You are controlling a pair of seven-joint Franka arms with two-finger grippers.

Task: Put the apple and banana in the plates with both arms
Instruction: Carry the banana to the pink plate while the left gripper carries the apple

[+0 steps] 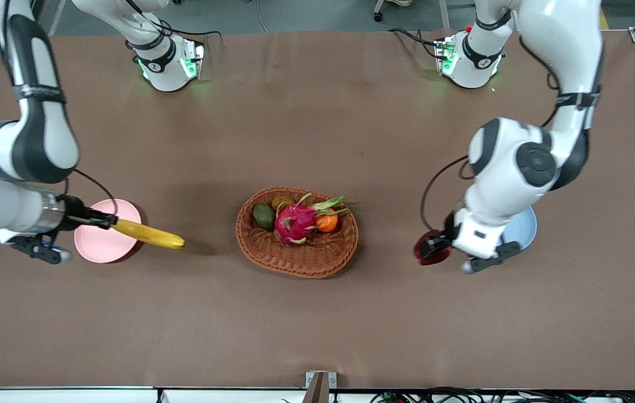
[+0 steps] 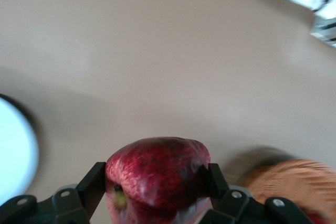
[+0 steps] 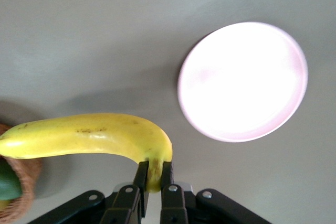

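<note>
The yellow banana will go down across the middle of the pink plate [image 1: 93,239] [image 3: 243,81] from my right gripper.
My right gripper [image 1: 106,222] is shut on the stem end of the yellow banana [image 1: 149,234], over the rim of the pink plate [image 1: 99,247]. The banana points out over the table toward the basket. In the right wrist view the fingers pinch the banana [image 3: 89,135] and the pink plate [image 3: 242,81] lies empty beside it. My left gripper [image 1: 434,246] is shut on the dark red apple [image 1: 427,249], over the table beside the light blue plate [image 1: 525,226], which the arm partly hides. In the left wrist view the apple [image 2: 157,174] sits between both fingers, with the blue plate [image 2: 13,150] at the edge.
A brown wicker basket [image 1: 317,262] sits mid-table between the plates and holds a pink dragon fruit [image 1: 295,221], an orange [image 1: 327,223] and a green avocado [image 1: 264,216]. Both arm bases stand along the table edge farthest from the camera.
</note>
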